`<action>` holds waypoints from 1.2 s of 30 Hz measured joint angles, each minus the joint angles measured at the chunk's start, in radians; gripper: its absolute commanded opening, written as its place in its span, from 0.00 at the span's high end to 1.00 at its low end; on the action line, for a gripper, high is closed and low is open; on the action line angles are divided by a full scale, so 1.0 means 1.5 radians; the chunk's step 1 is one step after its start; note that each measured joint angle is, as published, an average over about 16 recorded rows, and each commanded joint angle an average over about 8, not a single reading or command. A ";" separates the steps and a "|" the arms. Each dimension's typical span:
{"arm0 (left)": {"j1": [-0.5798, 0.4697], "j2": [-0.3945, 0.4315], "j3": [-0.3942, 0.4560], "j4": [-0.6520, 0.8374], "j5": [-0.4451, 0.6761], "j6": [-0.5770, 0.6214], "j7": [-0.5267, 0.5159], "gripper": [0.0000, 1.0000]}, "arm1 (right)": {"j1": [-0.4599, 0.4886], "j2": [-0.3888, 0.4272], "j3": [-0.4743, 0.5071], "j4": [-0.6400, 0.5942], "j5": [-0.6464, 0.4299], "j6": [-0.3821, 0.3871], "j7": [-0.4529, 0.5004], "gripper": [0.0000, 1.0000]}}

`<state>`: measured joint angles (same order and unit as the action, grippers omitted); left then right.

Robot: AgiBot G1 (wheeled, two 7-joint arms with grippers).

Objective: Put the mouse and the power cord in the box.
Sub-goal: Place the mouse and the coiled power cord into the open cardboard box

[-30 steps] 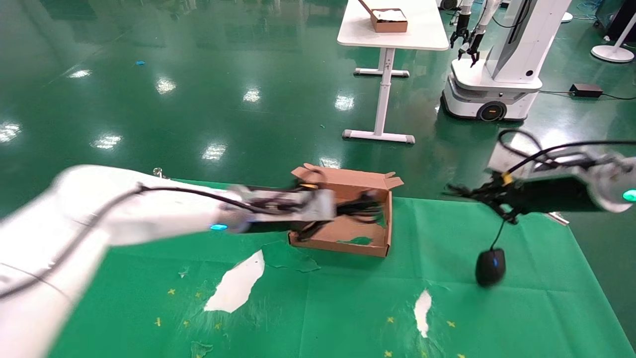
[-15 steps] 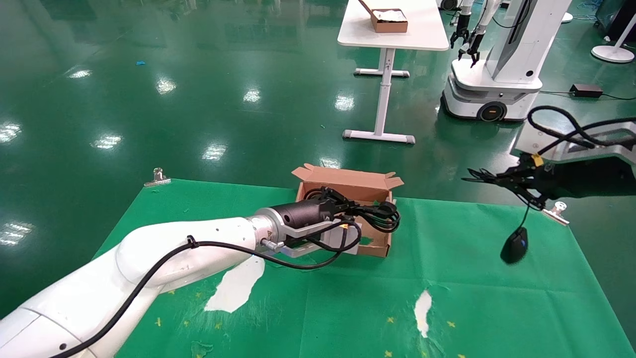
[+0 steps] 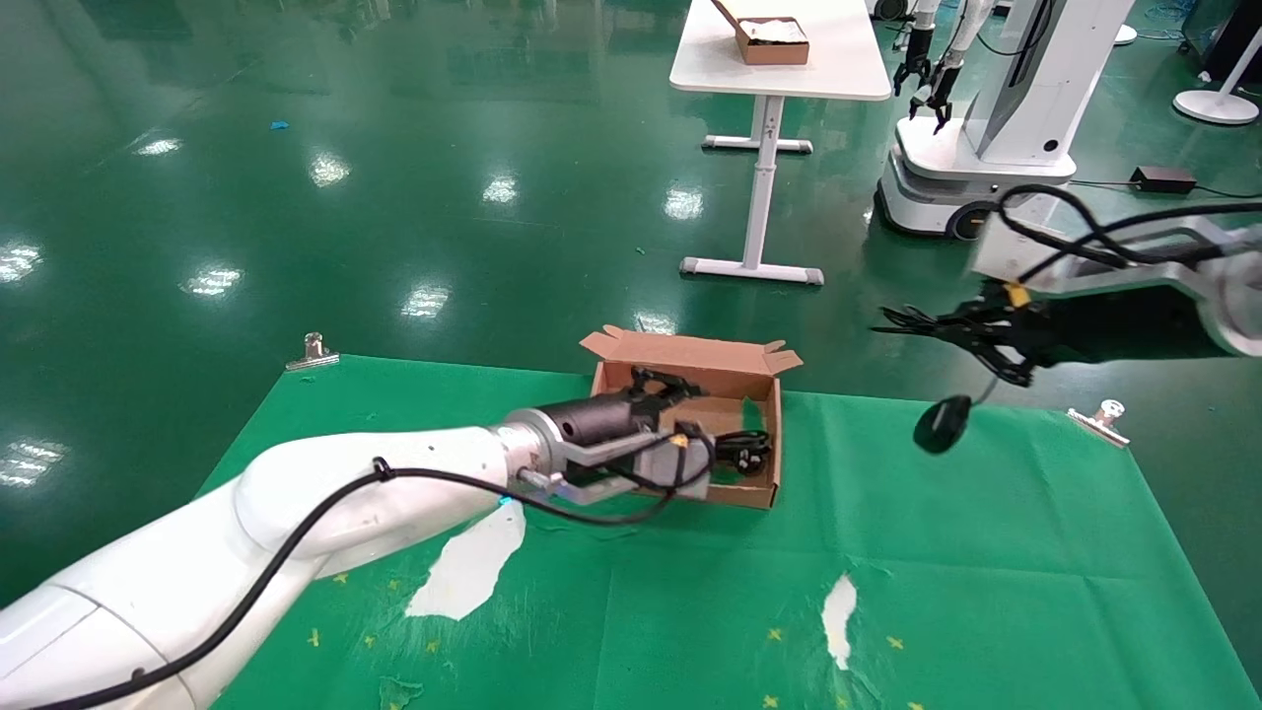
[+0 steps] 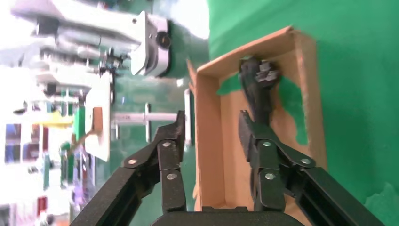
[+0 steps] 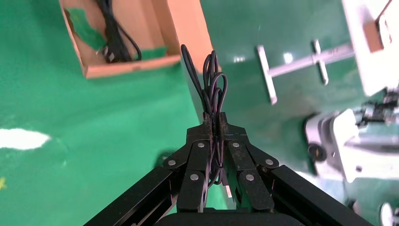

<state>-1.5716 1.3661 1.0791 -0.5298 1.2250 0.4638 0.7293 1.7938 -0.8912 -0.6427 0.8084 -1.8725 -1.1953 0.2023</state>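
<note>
My right gripper should release the mouse in the brown box [image 3: 652,457], on top of the power cord, along the near side of the box.
The brown cardboard box [image 3: 710,360] sits at the far middle of the green cloth. The thick black power cord [image 3: 741,450] lies inside it, at its right end, with its plug [image 4: 259,77] against the end wall. My left gripper [image 3: 670,383] hovers open over the box, its fingers straddling the box's far wall [image 4: 207,141] and holding nothing. My right gripper [image 3: 971,330] is in the air right of the box, shut on the bundled thin wire [image 5: 211,80] of the mouse. The black mouse [image 3: 942,426] dangles below it, clear of the cloth.
Behind stand a white table [image 3: 779,74] with a smaller brown box [image 3: 774,39] and another robot [image 3: 986,128]. Metal clips [image 3: 314,347] [image 3: 1109,409] pin the cloth's far corners. Torn white patches [image 3: 473,562] [image 3: 838,616] show in the cloth.
My left gripper has opened and the power cord has dropped from it into the box. My right gripper has risen and moved left, swinging the dangling mouse towards the box.
</note>
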 measured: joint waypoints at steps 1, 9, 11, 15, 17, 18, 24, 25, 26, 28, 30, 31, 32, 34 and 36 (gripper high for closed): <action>-0.005 -0.002 0.000 0.011 -0.010 -0.006 -0.003 0.00 | 0.001 -0.006 0.000 -0.002 0.002 0.002 -0.005 1.00; -0.047 -0.047 -0.018 0.110 -0.077 -0.029 -0.038 0.00 | 0.010 -0.091 0.000 -0.053 0.023 0.041 -0.068 1.00; -0.057 -0.060 -0.023 0.132 -0.086 -0.027 -0.047 0.00 | 0.012 -0.123 0.001 -0.078 0.029 0.059 -0.090 1.00; -0.071 -0.085 -0.029 0.162 -0.095 -0.018 -0.059 0.00 | 0.013 -0.193 0.001 -0.140 0.045 0.103 -0.140 1.00; -0.074 -0.096 -0.029 0.169 -0.096 -0.012 -0.064 0.00 | 0.011 -0.226 0.000 -0.170 0.056 0.124 -0.165 1.00; -0.075 -0.100 -0.029 0.171 -0.096 -0.009 -0.067 0.00 | 0.009 -0.241 -0.001 -0.184 0.064 0.135 -0.176 1.00; -0.078 -0.107 -0.024 0.173 -0.091 -0.003 -0.080 0.00 | -0.012 -0.305 -0.026 -0.259 0.104 0.192 -0.218 1.00; -0.078 -0.107 -0.023 0.172 -0.090 -0.003 -0.082 0.00 | -0.016 -0.310 -0.032 -0.268 0.110 0.201 -0.219 1.00; -0.079 -0.107 -0.022 0.171 -0.090 -0.003 -0.084 0.00 | -0.021 -0.315 -0.040 -0.277 0.115 0.209 -0.219 1.00; -0.078 -0.108 -0.021 0.170 -0.088 -0.004 -0.086 0.00 | -0.030 -0.319 -0.055 -0.290 0.124 0.223 -0.217 0.99; -0.078 -0.109 -0.020 0.168 -0.088 -0.004 -0.089 0.00 | -0.040 -0.321 -0.072 -0.301 0.132 0.237 -0.209 0.77; -0.078 -0.109 -0.019 0.168 -0.087 -0.005 -0.090 0.00 | -0.044 -0.322 -0.081 -0.306 0.135 0.244 -0.204 0.65; -0.078 -0.110 -0.019 0.167 -0.087 -0.005 -0.091 0.00 | -0.048 -0.322 -0.089 -0.311 0.137 0.251 -0.199 0.52; -0.078 -0.110 -0.018 0.166 -0.086 -0.006 -0.092 0.00 | -0.054 -0.323 -0.103 -0.320 0.137 0.264 -0.189 0.27; -0.078 -0.111 -0.018 0.165 -0.086 -0.006 -0.094 0.00 | -0.059 -0.324 -0.115 -0.328 0.136 0.275 -0.180 0.03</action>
<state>-1.6892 1.1996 1.0525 -0.2816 1.0962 0.4547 0.5888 1.7059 -1.3771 -0.8155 0.3168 -1.6683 -0.7830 -0.0683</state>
